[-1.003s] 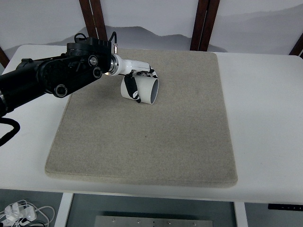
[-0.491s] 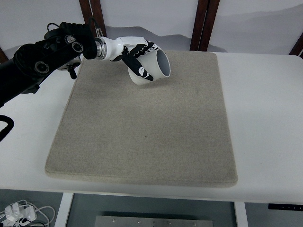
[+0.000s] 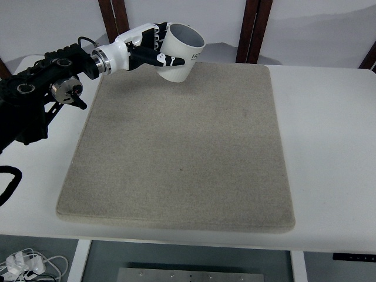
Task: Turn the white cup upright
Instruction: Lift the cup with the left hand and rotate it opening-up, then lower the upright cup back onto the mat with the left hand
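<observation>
The white cup will stand on the grey mat (image 3: 165, 116) between the mat's far edge and its middle once the robot's left gripper lets go. The cup still hangs in the air above the mat.
The white cup (image 3: 181, 51) hangs in the air above the far left part of the grey mat (image 3: 182, 153), its mouth turned up and tilted toward the right. My left hand (image 3: 154, 50) is shut on the cup, white and black fingers (image 3: 167, 59) wrapped round its side. The black left arm (image 3: 41, 88) comes in from the left edge. No right arm shows.
The mat lies on a white table (image 3: 329, 141). Dark wooden posts (image 3: 252, 29) stand behind the table's far edge. Cables and a white plug (image 3: 23, 264) lie on the floor at the bottom left.
My left hand has lifted the cup off the mat and up toward the far edge. The cup has turned from lying on its side to mouth up.
</observation>
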`<state>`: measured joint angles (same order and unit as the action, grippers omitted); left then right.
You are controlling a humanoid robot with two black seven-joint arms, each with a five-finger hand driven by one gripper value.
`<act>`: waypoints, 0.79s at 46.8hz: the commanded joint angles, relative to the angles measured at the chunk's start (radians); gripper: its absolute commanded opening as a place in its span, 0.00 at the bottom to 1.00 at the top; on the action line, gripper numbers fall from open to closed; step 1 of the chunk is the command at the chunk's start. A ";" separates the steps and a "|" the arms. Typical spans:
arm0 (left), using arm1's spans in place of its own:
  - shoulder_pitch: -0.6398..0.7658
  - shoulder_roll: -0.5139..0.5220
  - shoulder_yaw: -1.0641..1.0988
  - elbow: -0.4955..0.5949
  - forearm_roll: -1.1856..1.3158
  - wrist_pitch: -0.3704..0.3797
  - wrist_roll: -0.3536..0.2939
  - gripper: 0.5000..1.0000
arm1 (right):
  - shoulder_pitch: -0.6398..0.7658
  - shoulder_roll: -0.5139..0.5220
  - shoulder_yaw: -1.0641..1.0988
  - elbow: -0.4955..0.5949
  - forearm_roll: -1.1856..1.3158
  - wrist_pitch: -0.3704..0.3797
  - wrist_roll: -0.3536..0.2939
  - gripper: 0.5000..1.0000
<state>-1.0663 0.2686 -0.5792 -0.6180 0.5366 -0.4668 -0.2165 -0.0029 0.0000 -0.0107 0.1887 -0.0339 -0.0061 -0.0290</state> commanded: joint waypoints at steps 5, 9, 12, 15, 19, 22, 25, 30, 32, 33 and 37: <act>0.052 -0.003 -0.079 0.001 -0.016 0.000 -0.060 0.33 | 0.000 0.000 0.000 0.000 0.000 0.000 0.000 0.90; 0.072 -0.003 -0.088 0.003 -0.049 0.000 -0.087 0.33 | 0.000 0.000 0.000 0.000 0.000 0.000 0.000 0.90; 0.083 -0.003 -0.088 0.006 -0.069 0.000 -0.113 0.33 | 0.000 0.000 0.000 0.000 0.000 0.000 0.000 0.90; 0.095 -0.003 -0.088 0.020 -0.087 0.000 -0.145 0.33 | 0.000 0.000 0.000 0.000 0.000 0.000 0.000 0.90; 0.101 -0.006 -0.088 0.050 -0.095 -0.007 -0.185 0.35 | 0.000 0.000 0.000 0.000 0.000 0.000 0.000 0.90; 0.111 -0.009 -0.087 0.070 -0.095 -0.016 -0.225 0.35 | 0.000 0.000 0.000 0.000 0.000 0.000 0.000 0.90; 0.120 -0.025 -0.087 0.089 -0.095 -0.026 -0.259 0.35 | 0.000 0.000 0.000 0.000 0.000 0.000 0.000 0.90; 0.137 -0.048 -0.085 0.122 -0.093 -0.033 -0.308 0.35 | 0.000 0.000 0.000 0.000 0.000 0.000 0.000 0.90; 0.140 -0.058 -0.079 0.130 -0.093 -0.035 -0.325 0.35 | 0.000 0.000 0.000 0.000 0.000 0.000 0.000 0.90; 0.144 -0.061 -0.074 0.135 -0.092 -0.035 -0.331 0.35 | 0.000 0.000 0.000 0.000 0.000 0.000 0.000 0.90; 0.160 -0.071 -0.074 0.135 -0.086 -0.035 -0.359 0.35 | 0.000 0.000 0.000 0.000 0.000 0.000 0.000 0.90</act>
<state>-0.9175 0.2045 -0.6543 -0.4834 0.4473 -0.5015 -0.5540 -0.0031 0.0000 -0.0107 0.1887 -0.0336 -0.0061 -0.0292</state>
